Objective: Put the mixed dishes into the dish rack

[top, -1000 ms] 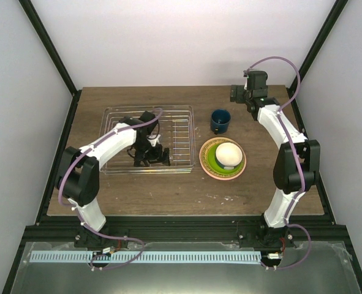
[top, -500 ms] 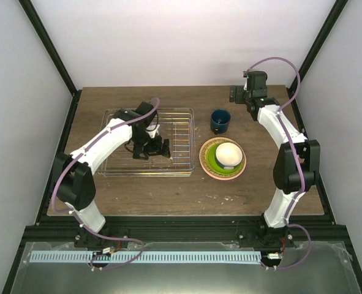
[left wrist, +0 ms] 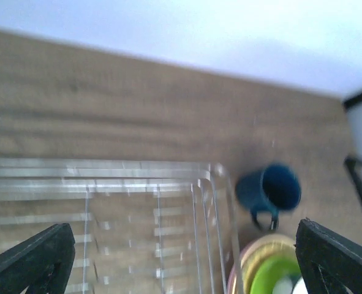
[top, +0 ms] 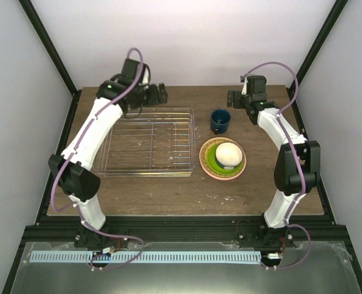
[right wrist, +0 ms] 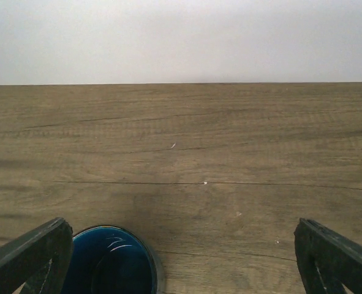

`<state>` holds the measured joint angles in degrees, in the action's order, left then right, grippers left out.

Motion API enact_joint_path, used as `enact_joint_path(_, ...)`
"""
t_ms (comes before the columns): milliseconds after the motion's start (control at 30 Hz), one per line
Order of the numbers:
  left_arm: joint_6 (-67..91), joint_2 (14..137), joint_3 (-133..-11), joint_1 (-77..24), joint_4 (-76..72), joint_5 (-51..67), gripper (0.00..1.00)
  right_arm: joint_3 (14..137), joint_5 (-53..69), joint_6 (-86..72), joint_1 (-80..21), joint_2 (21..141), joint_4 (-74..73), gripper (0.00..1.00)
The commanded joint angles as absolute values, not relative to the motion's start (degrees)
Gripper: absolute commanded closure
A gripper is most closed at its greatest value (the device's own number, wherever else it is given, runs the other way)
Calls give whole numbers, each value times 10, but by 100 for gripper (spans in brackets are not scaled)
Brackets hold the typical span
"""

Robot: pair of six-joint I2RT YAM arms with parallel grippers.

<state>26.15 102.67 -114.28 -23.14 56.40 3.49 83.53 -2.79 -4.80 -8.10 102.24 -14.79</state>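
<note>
The dark blue mug is next for my right gripper, which should go over and close on the mug's rim [top: 230, 116] [right wrist: 155, 273], on the side away from the dish rack.
The silver wire dish rack [top: 147, 141] lies on the left half of the table with nothing in it; it also shows in the left wrist view [left wrist: 107, 202]. The dark blue mug [top: 220, 120] stands upright right of the rack. In front of it the salmon-pink plate [top: 206, 165], cream plate [top: 207, 151] and lime-green plate [top: 214, 160] are stacked, with the small bowl [top: 228, 153] on top. My left gripper [top: 162, 94] is open and empty, raised behind the rack's far edge. My right gripper [top: 232, 97] is open and empty, behind and above the mug [right wrist: 110, 260].
The wooden table [top: 168, 190] is fenced by black frame posts and white walls on the left, right and back. In the left wrist view the mug [left wrist: 269, 191] and the plate stack [left wrist: 263, 266] lie right of the rack's corner.
My left arm has lifted from low over the rack's near middle and swung to the back of the table, past the rack's far edge. My right gripper has shifted slightly left.
</note>
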Motion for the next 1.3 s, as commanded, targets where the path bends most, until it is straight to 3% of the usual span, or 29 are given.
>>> enact_joint_path(0,282,1039,-1207,-189,482,5,0,832,-3,-34,-86,990,-126,0)
enact_joint_path(200,190,1009,-1233,-185,457,-159,0,838,-36,-25,-86,989,-134,0)
enact_joint_path(367,223,921,-1014,-169,227,-185,0,848,-62,-17,-86,993,-146,0)
enact_joint_path(467,220,867,-889,-143,89,-111,1,862,-64,-5,-86,999,-167,0)
enact_joint_path(767,144,954,-1061,-142,325,-58,2,928,-26,2,-86,1045,-265,0)
enact_joint_path(1267,155,959,-1042,-165,365,-46,2,1024,85,-2,-88,1139,-397,10)
